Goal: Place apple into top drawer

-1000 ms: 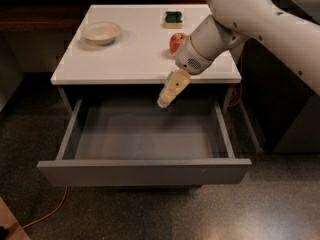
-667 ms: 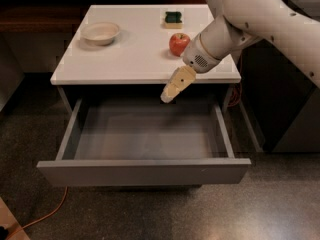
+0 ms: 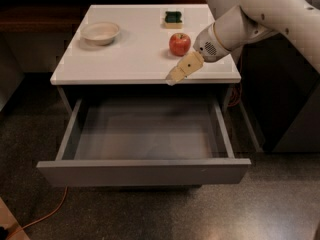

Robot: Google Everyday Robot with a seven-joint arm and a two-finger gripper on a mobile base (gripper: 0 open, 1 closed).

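Next, I grip the sides (image 3: 183, 46) of the red apple before the green-and-yellow sponge.
The red apple (image 3: 180, 43) sits on the white table top (image 3: 130, 59), right of the middle. The top drawer (image 3: 145, 171) is pulled out below the table, its grey box interior bare. My gripper (image 3: 176, 76) hangs over the table's front edge, just in front of the apple and slightly to its left, a short gap away from it. It holds nothing that I can see. The white arm reaches in from the upper right.
A beige bowl (image 3: 100, 32) sits at the table's back left. A green-and-yellow sponge (image 3: 173, 18) lies at the back, behind the apple. An orange cable (image 3: 45, 214) runs on the floor at the lower left. Dark cabinets stand on both sides.
My gripper has risen and moved right, from over the open drawer to the table's front edge, uncovering the apple.
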